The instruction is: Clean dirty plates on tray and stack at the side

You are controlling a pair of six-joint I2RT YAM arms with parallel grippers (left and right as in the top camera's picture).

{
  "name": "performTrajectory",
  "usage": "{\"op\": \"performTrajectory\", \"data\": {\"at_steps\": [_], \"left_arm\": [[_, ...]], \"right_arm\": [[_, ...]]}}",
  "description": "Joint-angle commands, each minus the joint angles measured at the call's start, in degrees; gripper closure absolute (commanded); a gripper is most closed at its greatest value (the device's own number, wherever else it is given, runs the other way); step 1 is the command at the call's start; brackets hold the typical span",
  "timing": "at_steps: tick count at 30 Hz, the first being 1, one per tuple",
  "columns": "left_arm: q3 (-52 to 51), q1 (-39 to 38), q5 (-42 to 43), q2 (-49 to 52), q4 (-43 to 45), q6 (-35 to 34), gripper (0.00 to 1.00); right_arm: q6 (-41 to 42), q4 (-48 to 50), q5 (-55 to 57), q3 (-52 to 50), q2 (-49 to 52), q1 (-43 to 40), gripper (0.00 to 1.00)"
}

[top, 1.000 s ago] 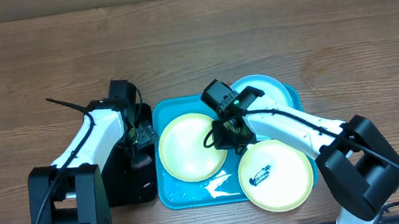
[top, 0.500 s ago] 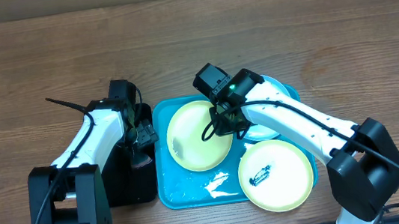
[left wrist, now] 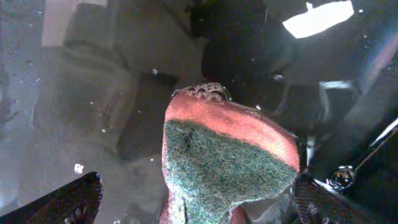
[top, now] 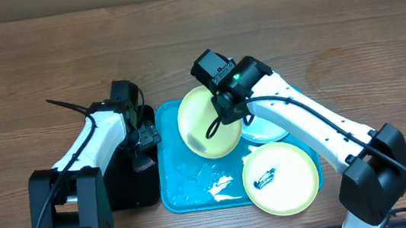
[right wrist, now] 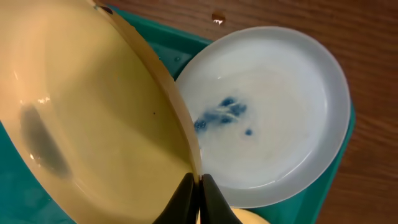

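The robot's right gripper will put the pale yellow-green plate down on the bare wooden table (top: 367,70) next to the blue tray, past the light blue plate.
My right gripper (top: 228,117) is shut on the rim of a pale yellow-green plate (top: 205,121) and holds it tilted above the blue tray (top: 188,188); the pinch shows in the right wrist view (right wrist: 198,190), with the plate (right wrist: 81,118) at the left. A light blue plate (top: 270,128) with blue smudges (right wrist: 224,112) lies on the tray's back right. A second yellow-green plate (top: 281,178) with a dark smudge lies at the front right. My left gripper (top: 142,140) is over the black tray, open around a red and green sponge (left wrist: 227,162).
A small black rectangular tray (top: 131,185) sits left of the blue tray. White streaks (top: 219,187) lie on the blue tray's wet floor. Wooden table (top: 44,63) lies all around.
My right gripper has lifted the yellow-green plate off the tray's left half, tilting it up and back. The left arm has barely moved.
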Motion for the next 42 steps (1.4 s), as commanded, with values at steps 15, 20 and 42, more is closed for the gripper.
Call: {"op": "performTrajectory", "data": {"at_steps": [15, 20, 42], "left_arm": [[0.22, -0.35, 1.25, -0.85, 0.55, 0.55, 0.00], [0.22, -0.35, 1.25, -0.85, 0.52, 0.55, 0.00], [0.22, -0.35, 1.05, -0.85, 0.55, 0.57, 0.00]], "right_arm": [[-11.72, -4.20, 30.05, 6.80, -2.84, 13.14, 0.96], [-11.06, -8.48, 40.44, 6.80, -2.84, 18.86, 0.96], [-3.63, -17.64, 64.17, 6.80, -2.84, 29.99, 0.96]]}}
